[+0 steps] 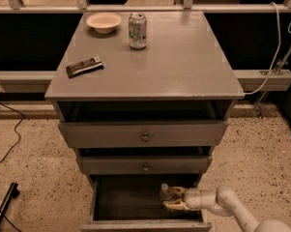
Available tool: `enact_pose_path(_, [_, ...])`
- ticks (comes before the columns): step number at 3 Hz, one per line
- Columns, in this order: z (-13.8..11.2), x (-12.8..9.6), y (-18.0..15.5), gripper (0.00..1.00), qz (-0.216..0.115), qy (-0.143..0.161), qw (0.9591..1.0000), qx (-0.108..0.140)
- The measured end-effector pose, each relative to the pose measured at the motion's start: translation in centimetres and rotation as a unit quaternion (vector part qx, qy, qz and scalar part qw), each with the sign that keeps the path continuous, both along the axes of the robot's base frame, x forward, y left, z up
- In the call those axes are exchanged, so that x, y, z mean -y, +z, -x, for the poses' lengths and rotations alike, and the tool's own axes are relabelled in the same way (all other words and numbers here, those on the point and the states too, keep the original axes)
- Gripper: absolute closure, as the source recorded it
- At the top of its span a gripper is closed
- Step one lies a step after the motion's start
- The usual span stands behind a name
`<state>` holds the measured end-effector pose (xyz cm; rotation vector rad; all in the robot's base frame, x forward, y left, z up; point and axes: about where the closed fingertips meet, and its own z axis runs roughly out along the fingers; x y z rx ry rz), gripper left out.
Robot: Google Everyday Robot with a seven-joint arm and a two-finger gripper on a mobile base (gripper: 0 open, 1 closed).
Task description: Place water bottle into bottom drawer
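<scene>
Next, the gripper releases the water bottle on the bottom drawer's dark bottom (pixel 165 204), just behind that drawer's front panel.
The bottom drawer (pixel 145 225) of the grey cabinet is pulled open and its dark box interior shows. My gripper (pixel 168 198) reaches into it from the right, near the drawer's right side. Its yellowish fingers (pixel 176 206) are shut on the water bottle (pixel 165 192), a small clear bottle, which is held low inside the drawer. I cannot tell whether the bottle touches the drawer floor. The white arm (pixel 222 203) comes in from the lower right.
On the cabinet top (pixel 183 66) stand a silver soda can (pixel 138 30), a cream bowl (pixel 104 21) and a dark snack bar (pixel 84 67). The two upper drawers (pixel 145 135) with round knobs sit slightly pulled out. Cables (pixel 9 129) lie on the speckled floor at left.
</scene>
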<state>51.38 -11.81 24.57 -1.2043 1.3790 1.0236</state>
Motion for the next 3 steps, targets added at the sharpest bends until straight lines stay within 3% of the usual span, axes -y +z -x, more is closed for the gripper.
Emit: enact_pose_path(3, [0.56, -1.14, -2.46, 1.0, 0.039, 0.023, 0.9989, -0.01])
